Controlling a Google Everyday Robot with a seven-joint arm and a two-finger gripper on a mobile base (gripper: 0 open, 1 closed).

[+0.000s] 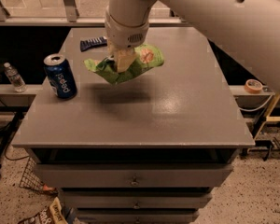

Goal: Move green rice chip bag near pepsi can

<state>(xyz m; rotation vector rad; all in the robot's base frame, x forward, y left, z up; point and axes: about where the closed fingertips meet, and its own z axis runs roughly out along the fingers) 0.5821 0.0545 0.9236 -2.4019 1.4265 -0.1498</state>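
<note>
Next, my gripper lets go of the green rice chip bag on the grey table (112, 77) beside the pepsi can, toward the middle of the table. The bag still hangs above the table.
The green rice chip bag (139, 62) is crinkly light green and hangs in the air above the grey table (177, 106), casting a shadow below it. My gripper (122, 60) reaches down from the white arm and is shut on the bag's middle. The pepsi can (60, 76), dark blue with a silver top, stands upright near the table's left edge, to the left of the bag and apart from it.
A small dark blue wrapper (93, 43) lies at the table's back left. A clear plastic bottle (13, 77) stands on a lower ledge to the left. A tape roll (254, 85) sits on a ledge to the right. Drawers are below the tabletop.
</note>
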